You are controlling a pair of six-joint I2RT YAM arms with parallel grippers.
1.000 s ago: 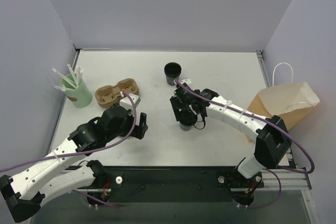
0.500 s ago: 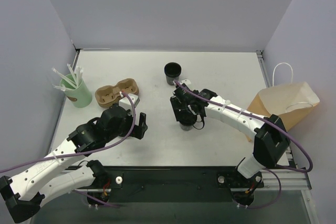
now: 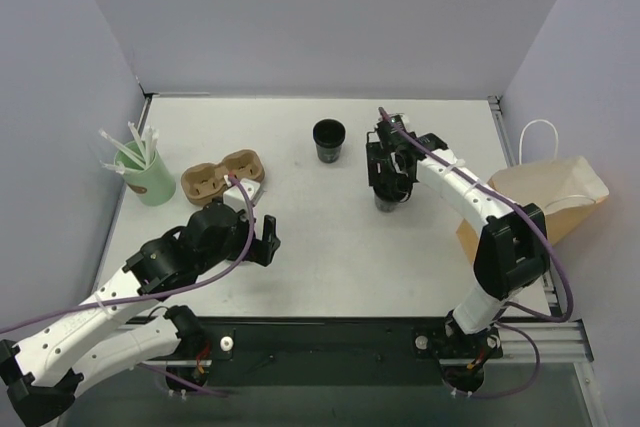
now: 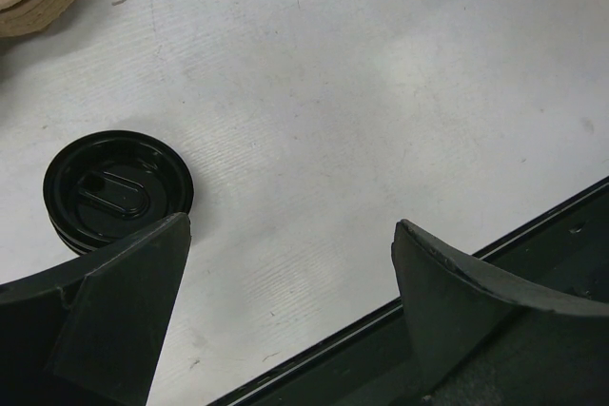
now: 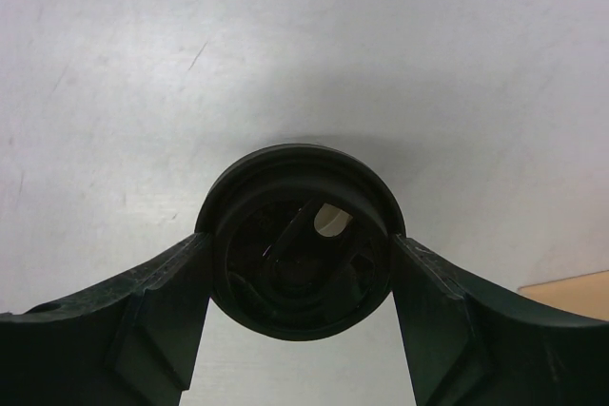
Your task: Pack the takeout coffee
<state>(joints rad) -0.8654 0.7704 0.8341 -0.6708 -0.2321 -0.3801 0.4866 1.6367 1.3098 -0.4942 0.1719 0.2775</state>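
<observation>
My right gripper will next move to the brown paper bag's top edge (image 3: 494, 184), on the side that is nearest the takeout coffee, and close there.
The takeout coffee (image 5: 300, 244), a small black cup with a black lid and a sip hole, sits between the fingers of my right gripper (image 5: 300, 259), which press on both sides of its lid. From above, the right gripper (image 3: 388, 179) holds that takeout coffee (image 3: 385, 203) over the table's middle right, short of the brown paper bag (image 3: 545, 197). My left gripper (image 3: 264, 237) hangs open near the front left, with nothing between its fingers (image 4: 124, 282).
An open, lidless black cup (image 3: 328, 139) stands at the back centre. A brown pulp cup carrier (image 3: 222, 175) and a mint-green cup of white straws (image 3: 143, 175) are at the left. A squat black stack of lids (image 4: 116, 189) lies by my left finger.
My right gripper has swung right and toward the back with the lidded cup in it, nearer the bag. The left arm has barely shifted.
</observation>
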